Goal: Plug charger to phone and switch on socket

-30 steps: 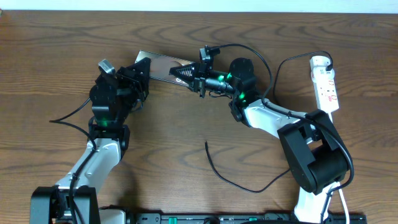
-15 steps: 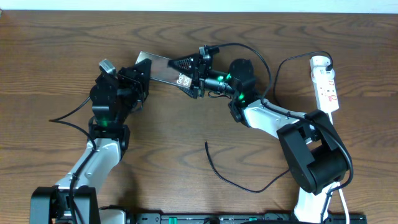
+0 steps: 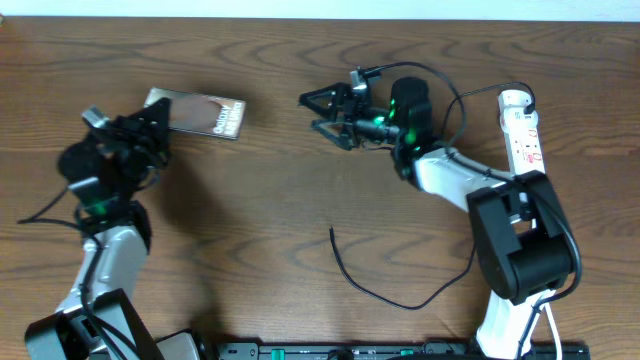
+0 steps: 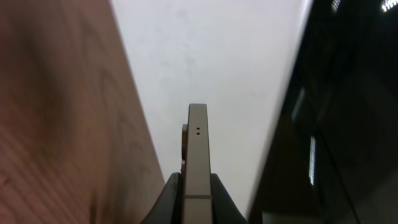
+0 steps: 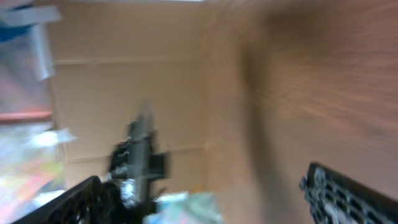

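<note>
The loose end of the charger (image 3: 333,238) will be held in my right gripper once it closes there, leaving the charger's tip free to go into the phone.
The phone (image 3: 205,114), a dark-brown slab with white lettering, is held above the table's far left part by my left gripper (image 3: 152,124), which is shut on its left end. In the left wrist view the phone (image 4: 198,146) shows edge-on, pinched between the black fingers of the left gripper (image 4: 198,202). My right gripper (image 3: 316,112) stands open and empty to the right of the phone, well apart from it. The right wrist view is blurred, with the right gripper (image 5: 211,199) spread wide. The charger (image 3: 380,293) lies loose on the wood, its tip pointing up-table. The socket (image 3: 524,135) lies at the far right.
The socket's white cord (image 3: 548,320) runs down past the right arm's base. The robots' own black cables (image 3: 450,95) (image 3: 40,208) loop over the right arm and trail off the left arm. A pale wall edge (image 3: 320,8) runs behind the table.
My right gripper has opened and let go of the phone, drawing back to the right. The left arm has swung left, carrying the phone with it.
</note>
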Controlling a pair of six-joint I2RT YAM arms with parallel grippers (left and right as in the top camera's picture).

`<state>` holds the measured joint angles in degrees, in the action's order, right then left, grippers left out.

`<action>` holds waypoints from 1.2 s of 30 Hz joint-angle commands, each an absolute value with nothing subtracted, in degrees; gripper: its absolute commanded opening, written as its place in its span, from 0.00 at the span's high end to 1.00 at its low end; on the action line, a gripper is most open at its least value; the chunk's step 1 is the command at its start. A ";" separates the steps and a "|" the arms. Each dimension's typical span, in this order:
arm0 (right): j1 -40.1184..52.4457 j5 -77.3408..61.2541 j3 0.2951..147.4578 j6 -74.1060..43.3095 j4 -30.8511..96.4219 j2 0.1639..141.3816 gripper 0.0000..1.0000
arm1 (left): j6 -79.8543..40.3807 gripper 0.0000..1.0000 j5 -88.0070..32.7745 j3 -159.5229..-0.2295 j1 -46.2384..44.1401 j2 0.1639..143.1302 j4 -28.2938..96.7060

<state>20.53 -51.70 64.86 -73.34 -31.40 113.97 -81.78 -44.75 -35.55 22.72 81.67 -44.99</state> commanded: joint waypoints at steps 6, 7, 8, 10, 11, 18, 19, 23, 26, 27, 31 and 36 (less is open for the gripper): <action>20.51 -40.03 91.64 -35.00 23.94 113.51 0.01 | -78.85 0.93 -63.55 -45.41 28.36 81.36 -44.73; 21.30 -33.93 95.29 -32.08 31.99 113.51 0.01 | -78.87 0.93 -63.88 -45.45 29.10 81.36 -44.34; 22.26 -27.73 98.43 -30.15 38.92 113.51 0.01 | -78.85 0.93 -63.90 -45.45 29.95 81.36 -43.72; 24.67 -16.91 103.15 -29.04 49.74 113.51 0.01 | -78.15 0.93 -63.88 -45.45 31.83 81.36 -42.83; 26.20 -12.97 104.64 -29.06 53.98 113.51 0.01 | -78.04 0.93 -63.88 -45.45 32.91 81.36 -42.50; 36.47 -2.37 102.61 -36.23 64.12 113.60 0.01 | -78.06 0.93 -65.21 -45.43 37.26 81.36 -42.46; 38.33 -0.32 101.36 -38.26 64.31 113.60 0.01 | -78.04 0.93 -65.58 -45.43 37.34 81.36 -42.46; 44.18 4.93 95.74 -45.50 63.66 113.60 0.01 | -78.04 0.93 -66.30 -45.39 37.32 81.36 -42.46; 47.13 5.76 91.85 -49.21 63.44 113.60 0.02 | -78.04 0.93 -66.48 -45.34 37.32 81.36 -42.46; 47.70 5.85 90.89 -49.82 63.31 113.60 0.02 | -78.04 0.93 -66.46 -45.34 37.32 81.36 -42.46; 49.17 5.85 85.32 -53.04 60.55 113.60 0.10 | -78.04 0.93 -66.48 -45.34 37.32 81.36 -42.46; 49.28 2.70 79.11 -54.41 55.35 113.60 0.16 | -78.04 0.93 -66.48 -45.34 37.32 81.36 -42.46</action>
